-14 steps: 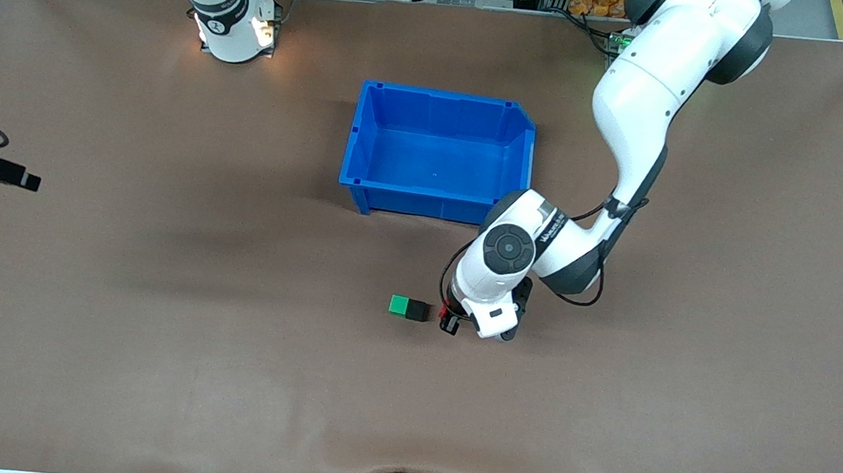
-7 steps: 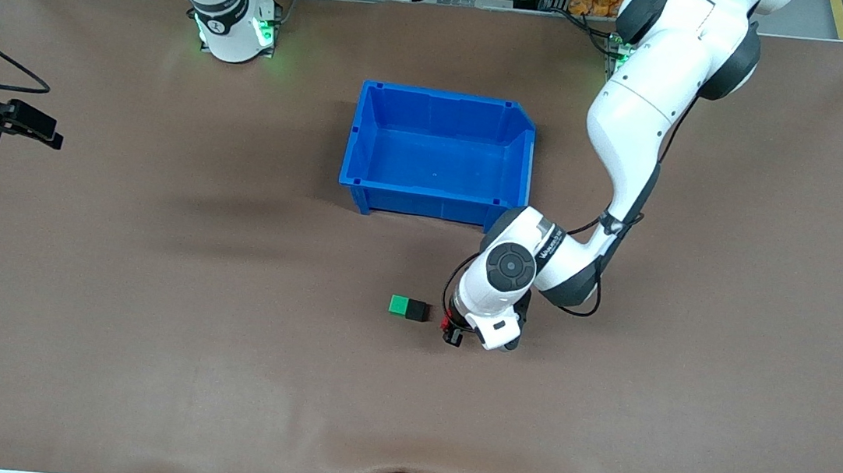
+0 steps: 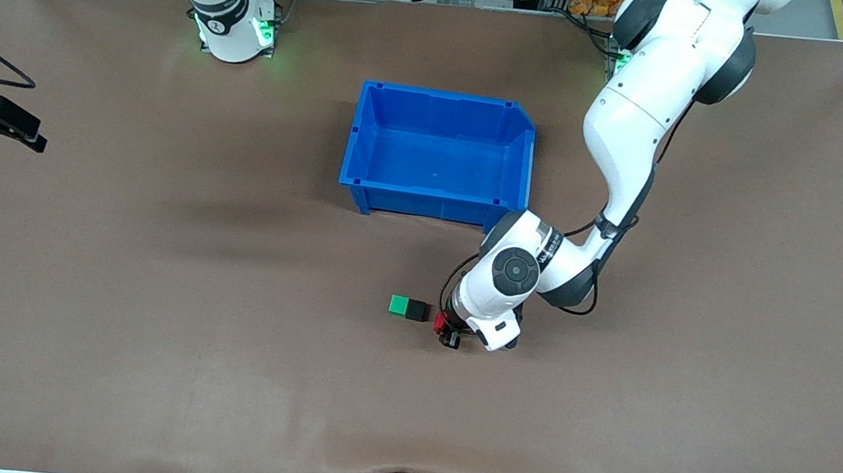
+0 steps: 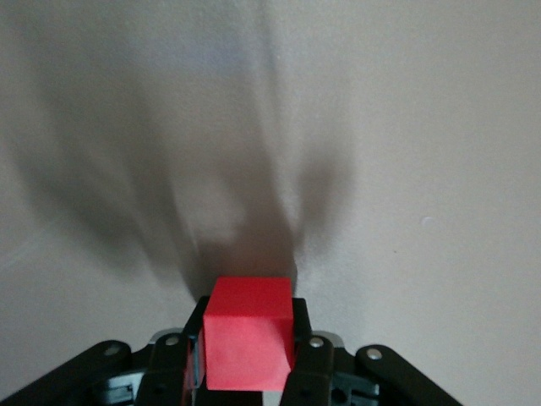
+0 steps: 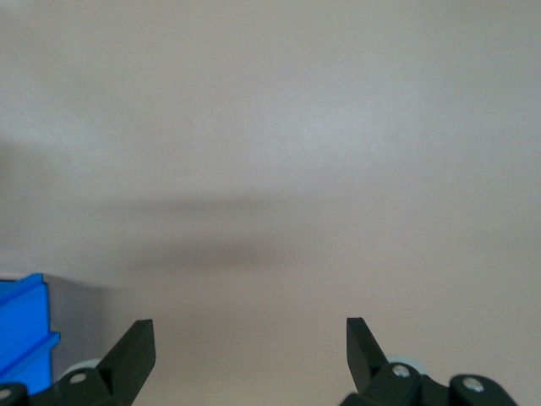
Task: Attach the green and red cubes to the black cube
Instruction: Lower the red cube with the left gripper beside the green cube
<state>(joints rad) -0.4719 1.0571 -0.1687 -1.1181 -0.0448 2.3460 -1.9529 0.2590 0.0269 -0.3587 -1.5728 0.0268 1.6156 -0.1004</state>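
Note:
The red cube, now held low over the table, will be let go by my left gripper against the black cube's side opposite the green cube [image 3: 430,308].
The green cube [image 3: 399,305] and the black cube [image 3: 418,311] sit joined side by side on the brown table, the green one toward the right arm's end. My left gripper [image 3: 445,328] is shut on the red cube [image 3: 440,321], just beside the black cube on the left arm's side, low over the table. In the left wrist view the red cube [image 4: 248,333] fills the gap between the fingers [image 4: 311,359]. My right gripper [image 5: 250,337] is open and empty; it shows at the edge of the front view [image 3: 28,136], over the right arm's end of the table.
An empty blue bin [image 3: 434,191] stands farther from the front camera than the cubes, close to the left arm's wrist. A corner of it shows in the right wrist view [image 5: 25,330].
My left gripper has shifted slightly nearer to the front camera and down with the red cube. My right gripper has moved at the table's edge, away from the front camera overall.

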